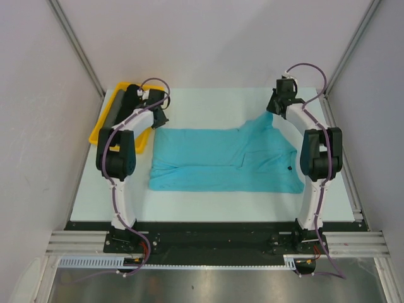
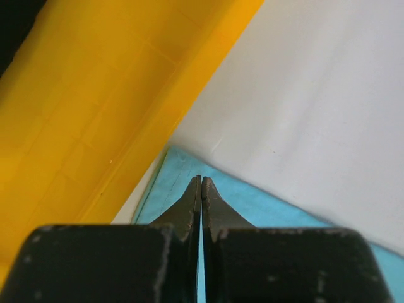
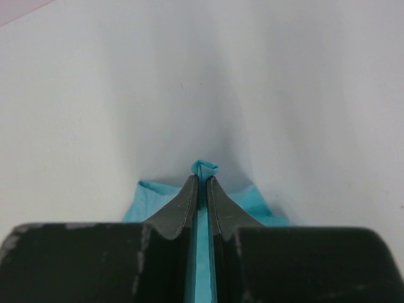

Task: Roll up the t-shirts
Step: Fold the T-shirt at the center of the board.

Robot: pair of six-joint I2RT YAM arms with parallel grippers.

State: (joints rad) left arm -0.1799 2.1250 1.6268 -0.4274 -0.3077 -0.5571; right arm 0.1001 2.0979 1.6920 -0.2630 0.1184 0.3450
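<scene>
Next, I release the far edge on the turquoise t-shirt (image 1: 274, 160) beside the small dark neck label with my right gripper.
The turquoise t-shirt (image 1: 221, 161) lies spread across the middle of the table, with a small dark neck label at its right. My right gripper (image 1: 273, 113) is shut on a pinch of the shirt's far right edge and holds it a little above the table. The cloth pokes out past the fingertips (image 3: 206, 168). My left gripper (image 1: 161, 120) is shut, with its tips down at the shirt's far left corner (image 2: 177, 167). No cloth shows bunched between these tips. A black roll (image 1: 130, 96) and a grey roll (image 1: 113, 113) lie in the yellow bin.
The yellow bin (image 1: 100, 132) stands at the far left of the table, right beside my left gripper, and its wall (image 2: 95, 113) fills the left of the left wrist view. Grey walls close in the table on both sides.
</scene>
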